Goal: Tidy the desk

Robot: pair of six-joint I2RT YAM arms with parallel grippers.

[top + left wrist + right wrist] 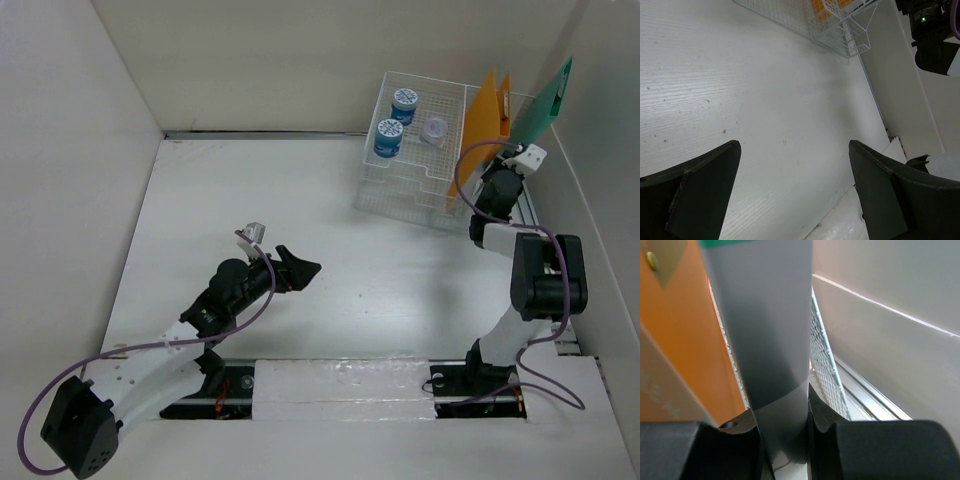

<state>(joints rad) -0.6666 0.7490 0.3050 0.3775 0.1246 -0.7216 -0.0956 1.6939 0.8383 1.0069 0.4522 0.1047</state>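
Observation:
My right gripper is to put the green folder, now held upright over the rack, down upright in the white wire-mesh rack (pixel 509 143) (pixel 776 372), between the orange folders and the wall.
The desk (pixel 400 290) is a wide white tabletop; it fills the left wrist view (pixel 765 90). My right gripper (pixel 507 163) is at the back right, shut on a green folder (pixel 545 105) held upright over the right end of the white wire-mesh rack (pixel 400 190). In the right wrist view the folder (pixel 765 330) looks grey with a green top edge and is clamped between the fingers of that gripper (pixel 785 440). My left gripper (pixel 300 268) is open and empty, well above the desk's middle left (pixel 795 150).
Orange folders (pixel 483 120) stand upright in the rack beside the green one (pixel 680 340). The rack tray holds two blue-lidded jars (pixel 404 102) (pixel 388 137) and a small clear container (pixel 434 129). Off-white wall panels close in left, back and right.

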